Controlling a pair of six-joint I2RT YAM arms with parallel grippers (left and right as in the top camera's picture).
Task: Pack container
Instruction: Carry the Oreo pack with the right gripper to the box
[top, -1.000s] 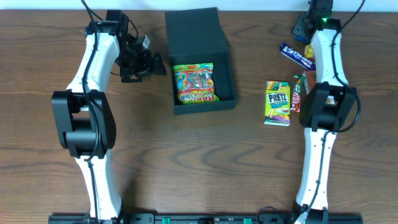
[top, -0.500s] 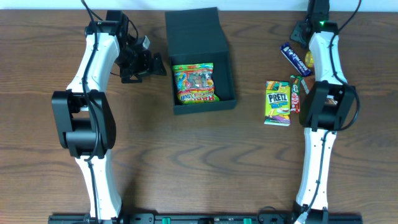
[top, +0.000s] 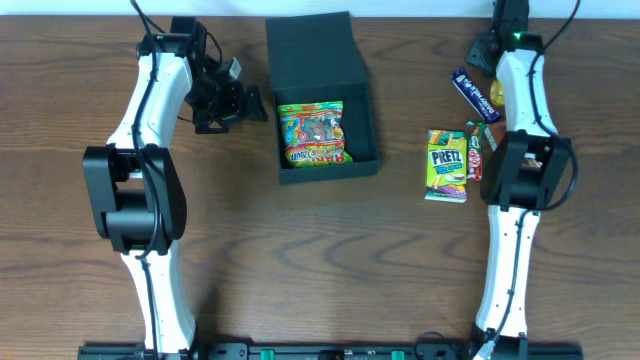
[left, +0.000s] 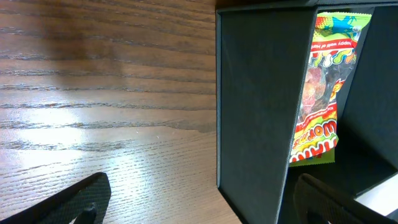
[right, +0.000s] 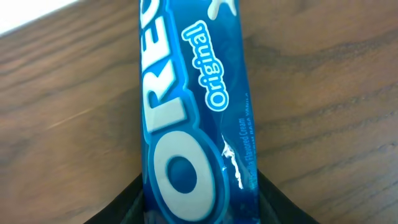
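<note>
My right gripper should put the blue Oreo packet down in the container (top: 358, 135) between the gummy worms packet and the side nearest the Pretz pack.
The black container (top: 366, 120) stands open at the table's back middle, its lid (top: 310, 50) lying flat behind it. A bright gummy worms packet (top: 315, 133) lies inside. My left gripper (top: 243, 105) is open and empty at the container's left wall. In the left wrist view its fingers (left: 205, 202) straddle that wall (left: 261, 112), with the gummy packet (left: 320, 93) beyond. My right gripper (right: 196, 208) is at the back right, its fingers pressed on both sides of a blue Oreo packet (right: 189, 106). That packet still lies on the wood (top: 472, 87).
A green and yellow Pretz box (top: 447, 165) lies right of the container. A red packet (top: 478, 150) lies next to it, partly under the right arm. A small yellow sweet (top: 497, 90) shows beside the Oreo packet. The table's back edge is close behind.
The right arm shifted slightly to the left between the earliest frame and half a second ago, and has held almost still since. The left arm and container have not moved.
</note>
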